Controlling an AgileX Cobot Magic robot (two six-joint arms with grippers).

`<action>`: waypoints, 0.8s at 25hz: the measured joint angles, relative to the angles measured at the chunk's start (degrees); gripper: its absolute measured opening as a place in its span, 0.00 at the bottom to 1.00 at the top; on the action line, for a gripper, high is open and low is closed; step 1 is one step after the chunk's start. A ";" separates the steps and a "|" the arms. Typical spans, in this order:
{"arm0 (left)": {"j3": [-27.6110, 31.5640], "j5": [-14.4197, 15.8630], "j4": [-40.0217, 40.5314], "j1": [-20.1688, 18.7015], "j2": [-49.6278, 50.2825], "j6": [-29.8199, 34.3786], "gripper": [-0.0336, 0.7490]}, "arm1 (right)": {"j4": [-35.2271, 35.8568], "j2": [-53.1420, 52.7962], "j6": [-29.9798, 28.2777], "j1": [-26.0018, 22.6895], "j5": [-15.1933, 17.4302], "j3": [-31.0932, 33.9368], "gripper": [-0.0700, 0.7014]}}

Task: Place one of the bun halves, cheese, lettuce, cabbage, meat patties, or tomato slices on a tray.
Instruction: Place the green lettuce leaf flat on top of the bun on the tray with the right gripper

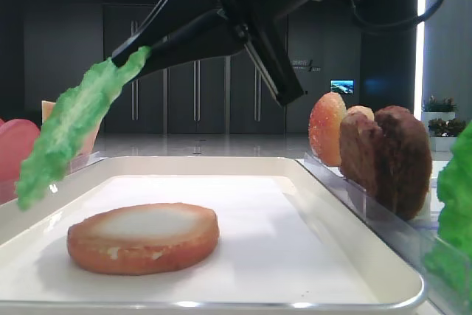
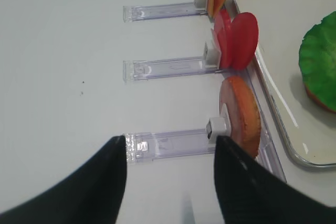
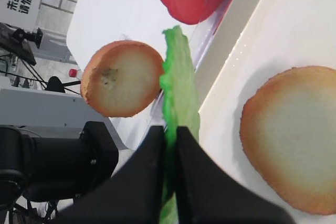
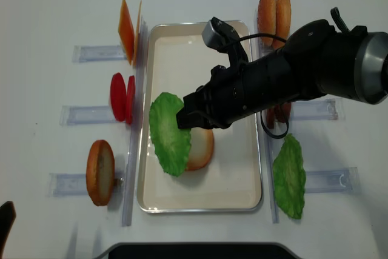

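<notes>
My right gripper will put the lettuce leaf down and let go of it on the cut side of the bun half in the tray [image 4: 187, 146] [image 3: 298, 140].
My right gripper [image 3: 169, 129] is shut on the edge of a ruffled green lettuce [image 3: 181, 85] leaf. In the overhead view the arm reaches across the white tray [image 4: 200, 47] and the lettuce [image 4: 168, 134] hangs over the tray's left half, overlapping a flat bun half [image 4: 203, 147] that lies cut face up. From the low view the lettuce [image 1: 70, 127] dangles from the right gripper [image 1: 140, 53] above and left of the bun half [image 1: 144, 237]. My left gripper [image 2: 170, 142] is open and holds nothing, above the table beside a clear holder.
Clear holders left of the tray carry cheese [image 4: 127, 28], tomato slices [image 4: 121, 96] and a bun half [image 4: 100, 171]. On the right stand two bun halves [image 4: 273, 7], dark patties [image 1: 391, 156] and another lettuce leaf [image 4: 290, 177].
</notes>
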 joint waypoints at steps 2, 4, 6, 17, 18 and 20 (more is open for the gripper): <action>0.00 0.00 0.00 0.00 0.00 0.00 0.56 | 0.63 0.77 -1.11 0.00 0.00 0.00 0.12; 0.00 0.00 0.00 0.00 0.00 0.00 0.56 | 1.48 1.51 -1.89 0.00 0.00 0.00 0.12; 0.00 0.00 0.00 0.00 0.00 0.00 0.56 | 1.66 2.14 -2.84 0.00 -0.06 0.00 0.12; 0.00 0.00 0.00 0.00 0.00 0.00 0.56 | -0.45 3.27 -4.45 0.00 -1.05 0.00 0.12; 0.00 0.00 0.00 0.00 0.00 0.00 0.56 | -1.33 3.27 -4.45 0.00 -1.18 0.00 0.12; 0.00 0.00 0.00 0.00 0.00 0.00 0.56 | -2.94 3.28 -4.39 0.00 -1.18 0.00 0.12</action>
